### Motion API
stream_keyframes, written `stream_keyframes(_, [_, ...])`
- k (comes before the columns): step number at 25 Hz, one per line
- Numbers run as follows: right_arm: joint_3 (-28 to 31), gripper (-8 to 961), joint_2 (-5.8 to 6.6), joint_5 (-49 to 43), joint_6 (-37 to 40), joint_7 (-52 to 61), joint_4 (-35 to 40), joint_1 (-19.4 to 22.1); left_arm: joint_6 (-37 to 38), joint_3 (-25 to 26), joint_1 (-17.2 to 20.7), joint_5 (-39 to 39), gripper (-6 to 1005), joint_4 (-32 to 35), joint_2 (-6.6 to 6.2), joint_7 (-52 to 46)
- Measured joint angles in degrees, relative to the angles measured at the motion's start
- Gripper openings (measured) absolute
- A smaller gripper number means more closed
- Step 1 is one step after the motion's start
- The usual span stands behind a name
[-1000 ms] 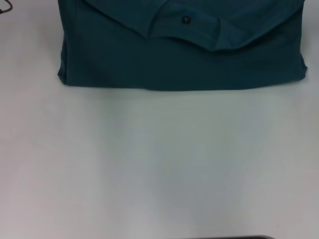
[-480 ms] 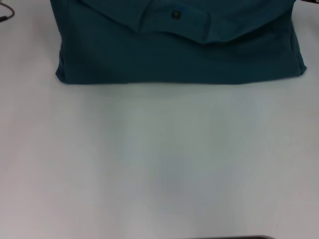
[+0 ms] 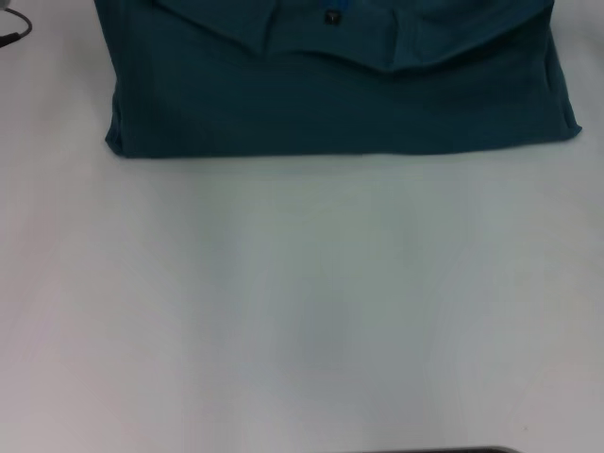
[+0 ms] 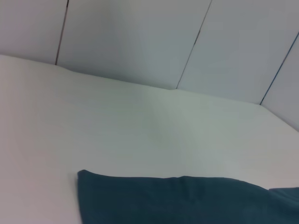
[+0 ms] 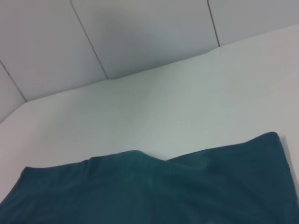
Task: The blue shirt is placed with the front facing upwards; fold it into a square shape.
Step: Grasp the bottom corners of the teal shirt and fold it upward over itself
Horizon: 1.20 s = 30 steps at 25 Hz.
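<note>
The robot's left gripper should release the upper flap of the blue shirt on the folded cloth [image 3: 149, 19] beside the edge facing the dark cable.
The blue shirt [image 3: 340, 94] lies folded on the white table [image 3: 302, 302] at the far side of the head view, its near edge straight and its collar with a small dark label [image 3: 331, 16] turned toward me. A corner of the same teal cloth shows in the left wrist view [image 4: 177, 200], and a wider stretch of it in the right wrist view [image 5: 154, 186]. Neither gripper shows in any view.
A dark cable on my left arm shows at the far upper left of the head view. White wall panels [image 4: 140, 42] stand behind the table's back edge. A dark strip [image 3: 444, 450] sits at the head view's lower border.
The shirt has slid farther up and slightly left in the head view, so less of its collar shows now.
</note>
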<state>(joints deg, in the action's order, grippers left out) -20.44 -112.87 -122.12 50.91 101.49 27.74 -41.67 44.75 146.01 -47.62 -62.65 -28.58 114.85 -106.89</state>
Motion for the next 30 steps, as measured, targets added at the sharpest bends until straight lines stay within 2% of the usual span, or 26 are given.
stream_keyframes(15, [-0.9,21,-0.67,1.6,-6.1,-4.1,-4.0,-0.7,-4.4,-0.2,0.2,-1.6,11,0.3,4.37,4.1])
stream_keyframes(21, [-0.9,21,-1.34,2.1,-8.3,-4.8,-4.8,-0.5,-6.4,-0.3,0.2,-1.7,13,0.2,5.86,5.1])
stream_keyframes(25, [-0.9,21,-1.71,2.1,-9.3,-5.2,-4.9,-0.5,-6.6,-0.4,0.5,-1.6,15,0.0,6.22,6.1])
stream_keyframes(27, [-0.9,53,-1.9,2.1,-9.4,-5.7,-4.9,-0.5,-6.6,-0.4,0.7,-1.6,16,0.0,6.34,6.9])
stream_keyframes(30, [-0.9,101,-2.06,2.1,-9.4,-6.1,-4.9,-0.4,-7.2,-0.6,1.0,-1.2,110,0.2,6.65,7.9])
